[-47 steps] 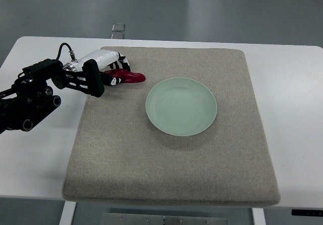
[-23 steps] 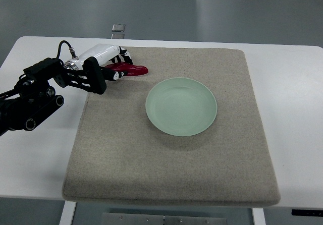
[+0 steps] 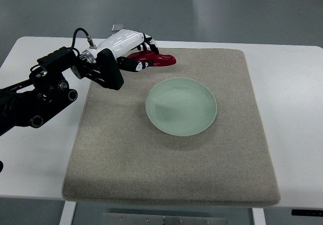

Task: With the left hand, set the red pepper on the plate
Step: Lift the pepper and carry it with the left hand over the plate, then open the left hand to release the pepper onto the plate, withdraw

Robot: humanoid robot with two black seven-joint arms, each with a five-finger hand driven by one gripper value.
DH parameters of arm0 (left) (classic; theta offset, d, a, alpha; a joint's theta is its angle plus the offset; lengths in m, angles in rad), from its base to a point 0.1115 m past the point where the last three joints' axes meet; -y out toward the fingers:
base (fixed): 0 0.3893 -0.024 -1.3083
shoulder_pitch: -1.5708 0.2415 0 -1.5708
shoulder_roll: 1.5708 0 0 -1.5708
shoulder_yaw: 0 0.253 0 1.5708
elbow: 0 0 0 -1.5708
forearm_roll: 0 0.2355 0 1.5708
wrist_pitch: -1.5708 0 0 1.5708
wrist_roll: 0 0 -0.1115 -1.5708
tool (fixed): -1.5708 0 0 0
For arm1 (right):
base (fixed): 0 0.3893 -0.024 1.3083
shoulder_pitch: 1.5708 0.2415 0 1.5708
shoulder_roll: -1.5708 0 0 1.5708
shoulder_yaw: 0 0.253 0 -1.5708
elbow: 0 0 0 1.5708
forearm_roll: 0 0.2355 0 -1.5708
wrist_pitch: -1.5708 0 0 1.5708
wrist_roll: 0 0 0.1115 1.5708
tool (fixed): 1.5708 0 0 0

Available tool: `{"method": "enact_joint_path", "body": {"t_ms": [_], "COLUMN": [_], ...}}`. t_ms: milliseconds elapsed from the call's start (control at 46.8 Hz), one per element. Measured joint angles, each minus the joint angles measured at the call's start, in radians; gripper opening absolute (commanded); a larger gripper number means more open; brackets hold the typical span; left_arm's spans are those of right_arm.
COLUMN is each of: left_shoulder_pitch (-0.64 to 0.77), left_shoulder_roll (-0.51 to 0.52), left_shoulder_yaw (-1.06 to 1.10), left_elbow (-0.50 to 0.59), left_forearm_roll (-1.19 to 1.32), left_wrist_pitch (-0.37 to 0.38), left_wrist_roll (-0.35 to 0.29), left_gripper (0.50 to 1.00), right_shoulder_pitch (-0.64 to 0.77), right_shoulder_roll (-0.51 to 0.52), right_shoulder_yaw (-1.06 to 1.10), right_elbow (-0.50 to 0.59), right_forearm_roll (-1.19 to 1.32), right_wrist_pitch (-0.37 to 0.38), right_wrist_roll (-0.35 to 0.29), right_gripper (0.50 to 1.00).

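My left gripper is going to release the red pepper at a spot just behind the middle of the empty pale green plate (image 3: 179, 101). The pepper now hangs above the grey mat.
A red pepper (image 3: 157, 60) hangs in my left hand (image 3: 139, 53), whose white and black fingers are curled around its stem end. The pepper's tip points right, above the far part of the grey mat (image 3: 171, 154). A pale green plate (image 3: 181, 106) lies in the middle of the mat, to the right of the hand and nearer the camera; nothing is on it. The black left arm (image 3: 45, 91) comes in from the left edge. No right arm shows.
The mat lies on a white table (image 3: 292, 109). A small clear bracket (image 3: 118, 27) sits at the table's far edge, just behind the hand. Grey floor lies beyond the table.
The left hand has lifted the red pepper off the mat and carried it right and toward the far edge, closer to the plate. The plate has stayed put.
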Motion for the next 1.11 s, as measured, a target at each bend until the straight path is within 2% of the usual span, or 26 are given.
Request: {"method": "enact_joint_path", "body": {"t_ms": [342, 1110], "left_shoulder_pitch": [-0.015, -0.013], "left_shoulder_roll": [-0.018, -0.030], "left_shoulder_yaw": [0.124, 0.216], "left_elbow": [-0.142, -0.119], "left_forearm_roll": [0.011, 0.017], "left_wrist_pitch": [-0.019, -0.008], "left_wrist_roll": [-0.005, -0.007], "left_gripper": [0.500, 0.500], "right_shoulder_pitch": [0.000, 0.000], "right_shoulder_roll": [0.000, 0.000], "right_shoulder_yaw": [0.000, 0.000], "right_elbow": [0.000, 0.000], "right_forearm_roll": [0.000, 0.000], "right_wrist_pitch": [0.000, 0.000], "right_wrist_roll": [0.000, 0.000], "right_gripper": [0.928, 0.928]}}
